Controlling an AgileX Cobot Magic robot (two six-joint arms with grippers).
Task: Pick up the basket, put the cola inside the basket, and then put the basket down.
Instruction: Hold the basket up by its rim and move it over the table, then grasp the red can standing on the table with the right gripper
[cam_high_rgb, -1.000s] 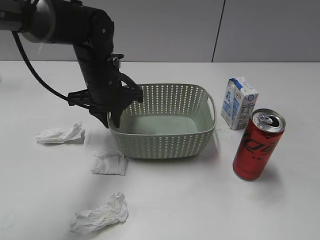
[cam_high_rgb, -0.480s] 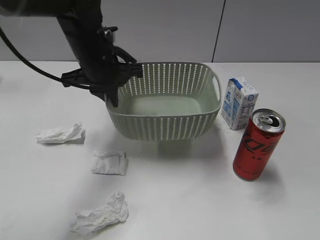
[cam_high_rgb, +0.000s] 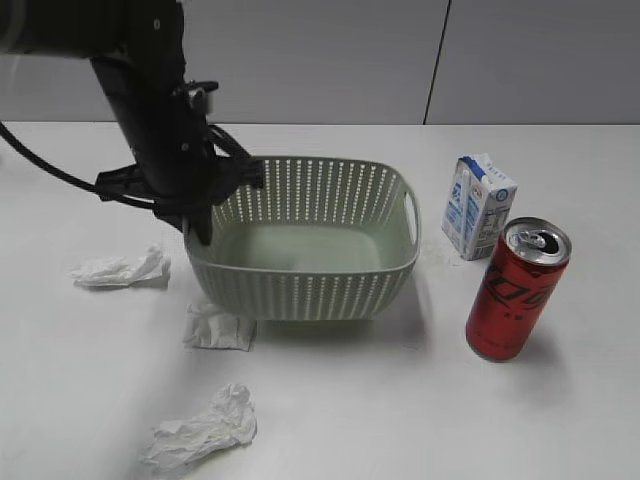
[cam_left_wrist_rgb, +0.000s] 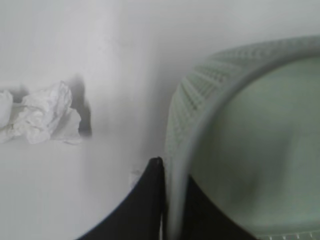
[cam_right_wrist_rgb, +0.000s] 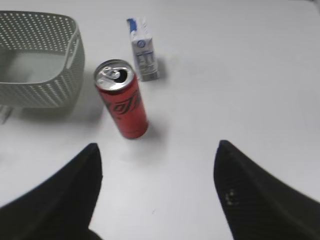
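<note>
The red cola can has its silver top just above the upper part (cam_high_rgb: 526, 271) (cam_right_wrist_rgb: 120, 96), and my right gripper needs to close on that part next.
The pale green basket (cam_high_rgb: 310, 285) hangs from my left gripper (cam_high_rgb: 200, 218), which is shut on its left rim. The basket seems to sit just above the table, over the edge of a tissue. In the left wrist view my two black fingers (cam_left_wrist_rgb: 172, 172) pinch the basket rim (cam_left_wrist_rgb: 200, 95), one outside and one inside. The red cola can (cam_high_rgb: 517, 290) stands upright on the table right of the basket, apart from it. My right gripper (cam_right_wrist_rgb: 157, 150) is open and empty, above the table, with the cola (cam_right_wrist_rgb: 122, 102) ahead and the basket (cam_right_wrist_rgb: 45, 90) at upper left.
A white-and-blue milk carton (cam_high_rgb: 478, 205) stands just behind the cola; it also shows in the right wrist view (cam_right_wrist_rgb: 144, 50). Three crumpled tissues lie left and in front of the basket (cam_high_rgb: 120, 268), (cam_high_rgb: 218, 328), (cam_high_rgb: 200, 430). One tissue (cam_left_wrist_rgb: 40, 115) shows in the left wrist view.
My left gripper lifted the basket off the table, tilting it up, then carried it left. The cola and carton have not moved.
</note>
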